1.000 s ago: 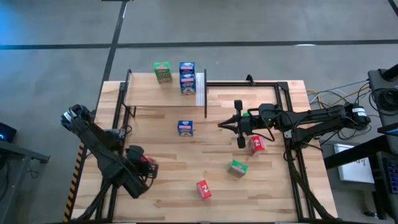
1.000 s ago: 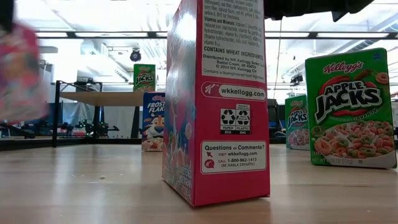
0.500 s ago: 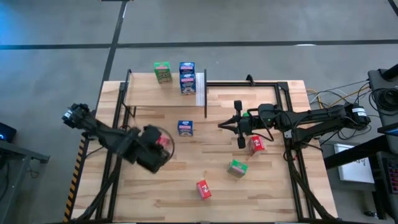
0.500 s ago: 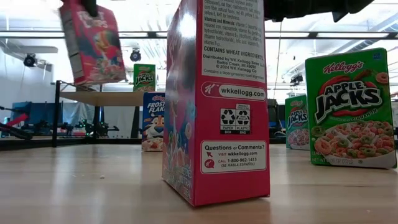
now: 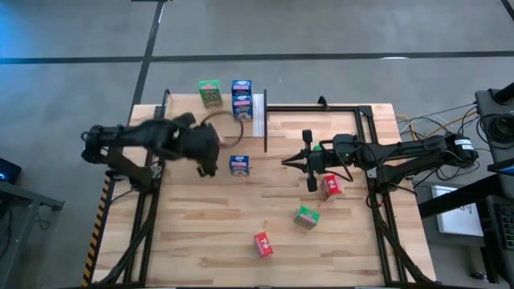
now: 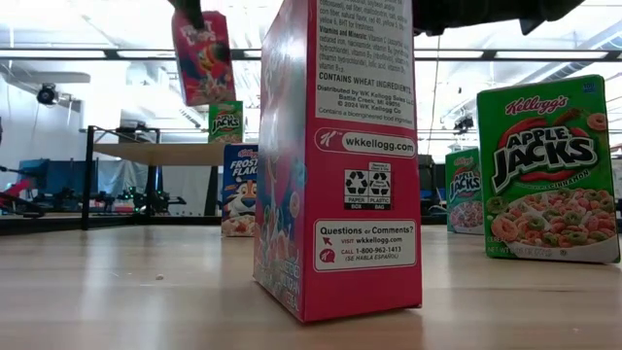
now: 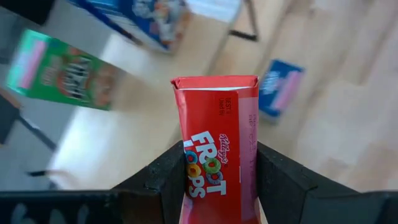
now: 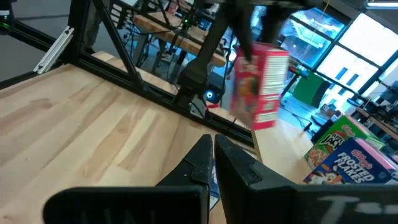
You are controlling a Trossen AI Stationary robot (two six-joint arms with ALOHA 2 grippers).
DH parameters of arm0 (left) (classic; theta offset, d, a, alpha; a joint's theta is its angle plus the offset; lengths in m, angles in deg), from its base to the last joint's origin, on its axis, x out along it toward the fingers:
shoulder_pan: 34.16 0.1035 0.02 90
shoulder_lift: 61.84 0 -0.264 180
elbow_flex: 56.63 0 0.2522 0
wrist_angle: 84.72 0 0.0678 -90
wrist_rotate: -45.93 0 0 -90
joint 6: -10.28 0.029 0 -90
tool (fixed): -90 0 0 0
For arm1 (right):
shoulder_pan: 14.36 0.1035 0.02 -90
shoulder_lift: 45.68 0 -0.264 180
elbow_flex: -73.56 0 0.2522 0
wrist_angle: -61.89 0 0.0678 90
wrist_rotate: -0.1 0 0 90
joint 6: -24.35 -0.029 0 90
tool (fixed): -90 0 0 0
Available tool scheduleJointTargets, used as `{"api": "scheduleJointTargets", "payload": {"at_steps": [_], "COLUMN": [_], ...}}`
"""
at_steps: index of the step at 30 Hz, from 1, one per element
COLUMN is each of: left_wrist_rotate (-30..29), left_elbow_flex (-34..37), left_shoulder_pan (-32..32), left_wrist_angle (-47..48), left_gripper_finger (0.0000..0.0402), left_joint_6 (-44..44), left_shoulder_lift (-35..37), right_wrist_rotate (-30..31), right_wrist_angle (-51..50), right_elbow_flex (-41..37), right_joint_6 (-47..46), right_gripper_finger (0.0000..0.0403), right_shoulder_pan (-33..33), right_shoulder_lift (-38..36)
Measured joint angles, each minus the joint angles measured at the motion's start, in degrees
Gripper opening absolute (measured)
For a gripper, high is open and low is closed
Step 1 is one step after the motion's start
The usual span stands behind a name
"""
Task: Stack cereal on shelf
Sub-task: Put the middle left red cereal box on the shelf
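Observation:
The robot's left gripper should set the red cereal box down on the shelf's empty end (image 5: 187, 114) (image 7: 93, 148) beside the green box.
My left gripper (image 5: 206, 154) is shut on a red cereal box (image 7: 217, 149) in the air, just near of the shelf (image 5: 189, 120), a light wooden panel with a white end strip (image 5: 259, 115). The box also shows high in the low view (image 6: 202, 58). On the shelf stand a green box (image 5: 210, 92) and two blue boxes (image 5: 241, 99). On the table stand a blue box (image 5: 238, 164), two red boxes (image 5: 332, 186) (image 5: 263, 244) and a green box (image 5: 306, 217). My right gripper (image 5: 285, 161) is shut and empty at mid-table right. My left gripper pinches the red box between its two fingers (image 7: 171, 180), one on the broad front (image 7: 189, 168) and one on the back, at the box's upper end. The fingers come from above. The box hangs below them, a little tilted, lifted clear of table and shelf.
Thin black uprights (image 5: 165, 108) (image 5: 265, 120) stand at the shelf's ends. A black metal frame (image 5: 365, 112) runs along the table's right side. Bare tabletop (image 5: 201, 225) lies at the near left. The near red box (image 6: 340, 156) fills the low view's middle.
My left gripper has risen and swung from the table's near left toward the far edge and the shelf, carrying the red box lifted clear, still shut on it. The right arm has kept still.

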Motion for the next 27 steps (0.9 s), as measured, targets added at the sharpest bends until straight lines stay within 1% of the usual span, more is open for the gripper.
{"api": "scheduleJointTargets", "payload": {"at_steps": [6,11,13,19,27], "left_wrist_rotate": [0.1,0.1,1.3,10.9,11.9], "left_elbow_flex": [2.3,2.5,2.5,2.5,2.9], "left_shoulder_pan": [9.8,17.3,20.3,29.9,41.3], "left_wrist_angle": [0.0,0.0,0.0,0.0,-1.0], "left_gripper_finger": [0.0151,0.0151,0.0151,0.0151,0.0151], "left_joint_6": [15.6,26.0,28.8,34.6,40.8], "left_shoulder_lift": [2.2,3.1,3.2,3.4,3.4], "right_wrist_rotate": [0.0,0.0,0.0,0.0,0.0], "right_wrist_angle": [-1.1,-1.6,-2.2,-2.8,-3.7], "right_elbow_flex": [0.0,0.0,0.0,0.0,0.0], "right_joint_6": [-1.4,-2.6,-2.7,-4.5,-5.7], "right_gripper_finger": [0.0009,0.0009,0.0009,0.0009,0.0009], "right_shoulder_pan": [0.0,0.0,0.0,0.0,0.0], "right_shoulder_lift": [0.0,0.0,0.0,0.0,0.0]}}
